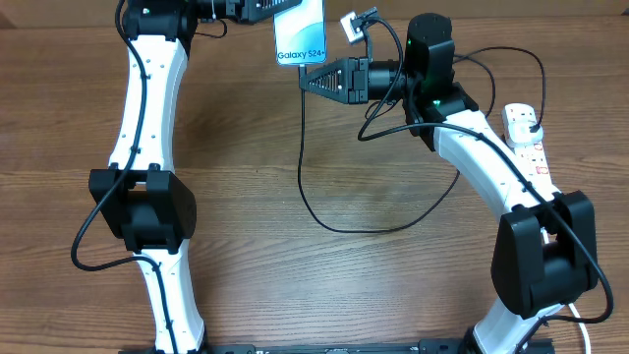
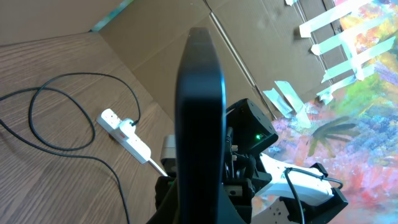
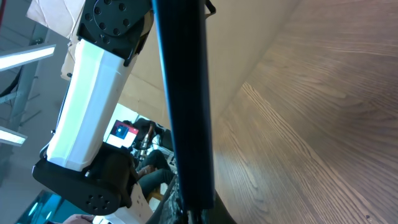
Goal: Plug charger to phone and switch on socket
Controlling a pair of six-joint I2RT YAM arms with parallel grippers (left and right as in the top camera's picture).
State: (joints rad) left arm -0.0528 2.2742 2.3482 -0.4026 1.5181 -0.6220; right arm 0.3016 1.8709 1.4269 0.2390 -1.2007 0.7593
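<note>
The robot's left gripper needs to set the phone, still held high above the table, down on the brown table [image 1: 310, 126] between the arms, by the hanging charger cable.
My left gripper [image 1: 257, 10] is shut on the phone [image 1: 301, 34] and holds it above the table's far edge, lit screen up. The left wrist view shows the phone edge-on [image 2: 200, 106], and so does the right wrist view [image 3: 184, 93]. My right gripper [image 1: 305, 83] points left, its fingertips at the phone's bottom edge, shut on the charger's connector tip. The thin black charger cable [image 1: 329, 224] hangs from there, loops over the table and runs to its white plug in the socket [image 1: 526, 138], a white power strip at the right, which also shows in the left wrist view [image 2: 127, 137].
The brown wooden table [image 1: 256, 197] lies between the arms. A cardboard wall [image 2: 186, 15] stands behind the table. The power strip's thick white lead [image 1: 580, 313] runs off at the front right. The left arm's white link [image 3: 93, 93] is close to the phone.
</note>
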